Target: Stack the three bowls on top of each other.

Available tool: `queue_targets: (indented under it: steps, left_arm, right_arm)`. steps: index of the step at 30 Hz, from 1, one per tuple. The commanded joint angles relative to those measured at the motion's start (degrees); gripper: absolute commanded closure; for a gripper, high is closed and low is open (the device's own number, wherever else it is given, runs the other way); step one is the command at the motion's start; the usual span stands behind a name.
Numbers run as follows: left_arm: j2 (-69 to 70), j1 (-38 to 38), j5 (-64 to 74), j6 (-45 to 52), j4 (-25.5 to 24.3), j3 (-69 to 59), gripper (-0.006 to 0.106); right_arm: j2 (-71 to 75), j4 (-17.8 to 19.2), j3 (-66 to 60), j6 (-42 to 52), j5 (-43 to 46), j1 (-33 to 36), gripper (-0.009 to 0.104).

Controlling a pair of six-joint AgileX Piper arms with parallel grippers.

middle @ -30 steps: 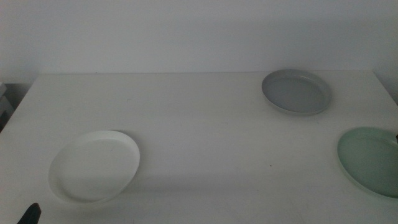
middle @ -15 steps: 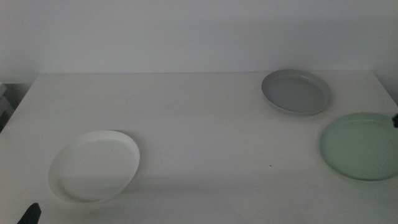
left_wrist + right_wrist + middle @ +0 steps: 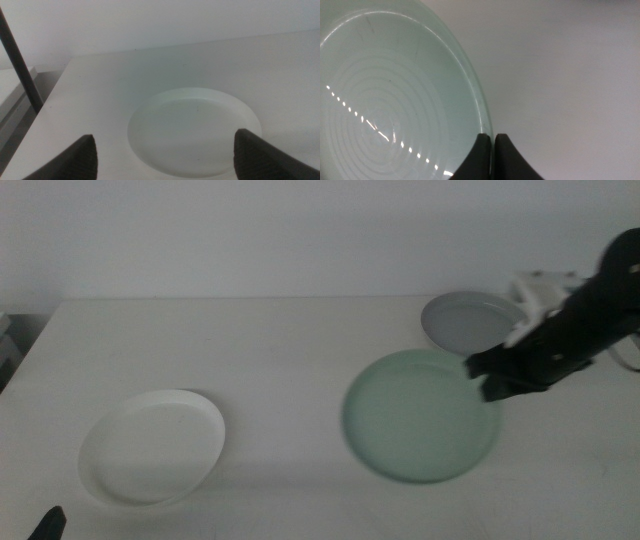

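The robot will set the green plate down on the bare front middle of the white table [image 3: 374, 518] with its right gripper.
The pale mint green plate [image 3: 422, 415] hangs in the air right of the table's middle, held by its right rim. My right gripper [image 3: 484, 377] is shut on that rim; the right wrist view shows the two jaws pinched on the green plate's edge [image 3: 479, 107]. The grey plate [image 3: 468, 323] lies at the far right, partly behind the right arm. The white plate [image 3: 152, 446] lies at the front left and also shows in the left wrist view [image 3: 195, 131]. My left gripper [image 3: 165, 155] is open in front of the white plate, low at the picture's bottom left [image 3: 46, 524].
The white table [image 3: 290, 360] ends at a pale wall behind. A dark rod [image 3: 19, 60] and a grey ledge stand off the table's left edge.
The right arm has come into view and carried the green plate left, from the right edge towards the table's middle. The white and grey plates have not moved.
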State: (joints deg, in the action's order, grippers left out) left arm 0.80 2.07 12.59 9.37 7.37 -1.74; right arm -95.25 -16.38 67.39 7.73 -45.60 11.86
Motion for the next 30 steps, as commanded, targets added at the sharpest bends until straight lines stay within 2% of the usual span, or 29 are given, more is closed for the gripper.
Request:
queue_targets:
  steps: [1, 10, 18, 30]
  left_arm:
    - [0.7, 0.2, -4.1, -0.4, 0.2, 0.2, -0.005]
    - [0.7, 0.2, -4.1, -0.4, 0.2, 0.2, -0.005]
    - [0.7, 0.2, -4.1, -0.4, 0.2, 0.2, -0.005]
    - [0.7, 0.2, -4.1, -0.4, 0.2, 0.2, -0.005]
  right_arm:
    - [1.4, -1.4, 1.7, -0.5, 2.4, 3.5, 0.096]
    - [-1.6, -0.2, 0.5, -2.7, 0.6, 11.6, 0.096]
    - [-4.3, -0.7, -5.4, -2.7, 2.7, 12.9, 0.096]
    - [-7.0, -0.5, -5.8, -2.7, 0.8, 14.1, 0.096]
